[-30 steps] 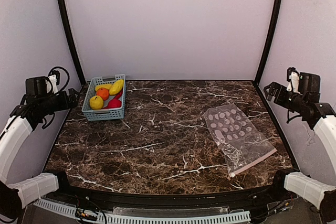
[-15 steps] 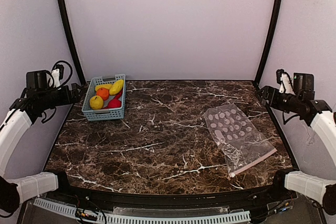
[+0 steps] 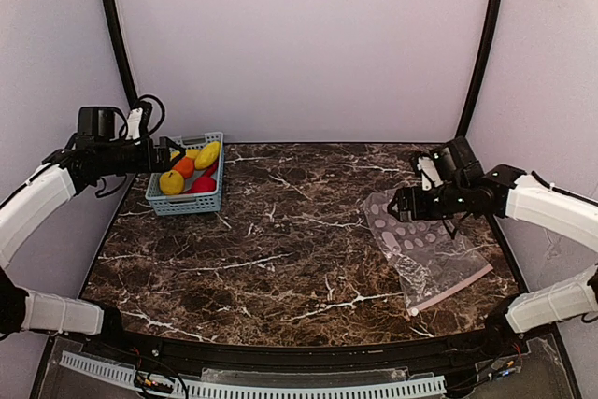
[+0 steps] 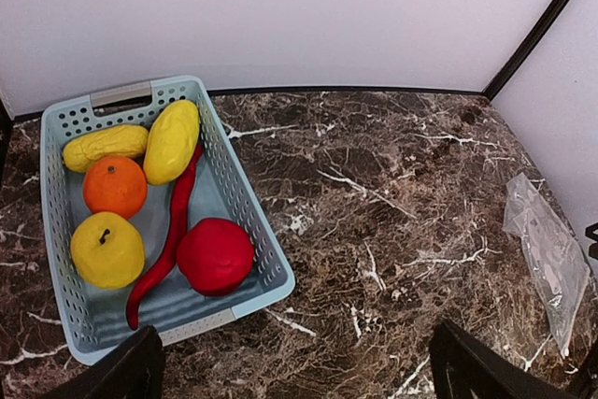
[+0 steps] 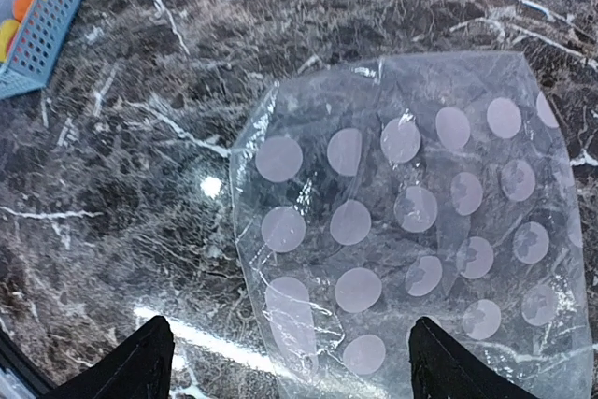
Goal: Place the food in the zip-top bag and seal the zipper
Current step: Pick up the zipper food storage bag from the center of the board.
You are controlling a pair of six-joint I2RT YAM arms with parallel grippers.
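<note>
The zip-top bag lies far from the basket and the left gripper, so the robot's right gripper needs to pinch the bag's side edge [image 3: 383, 248] and bring the bag closer.
The food lies in a blue-grey slatted basket [image 3: 185, 195] at the back left: two long yellow pieces [image 4: 172, 141], an orange ball [image 4: 115, 186], a round yellow piece [image 4: 106, 249], a round red piece [image 4: 215, 255] and a long red chili [image 4: 170, 235]. My left gripper [image 3: 171, 153] hovers over the basket's far left side, open and empty, and shows in its wrist view [image 4: 299, 376]. The dotted zip-top bag [image 3: 425, 240] lies flat at the right, and shows in the right wrist view [image 5: 411, 221]. Its pink zipper [image 3: 455, 287] is at the near end. My right gripper [image 3: 396, 203] hovers open over the bag's far left corner and shows in its wrist view [image 5: 290, 366].
The dark marble table [image 3: 290, 249] is enclosed by pale walls on three sides, with black posts [image 3: 117, 44] at the back corners. The basket [image 4: 252, 221] sits close to the left wall. The bag also shows far right in the left wrist view [image 4: 551, 254].
Both arms have swung in from the side walls. The left gripper moved right over the basket. The right gripper moved left and down over the bag's far end.
</note>
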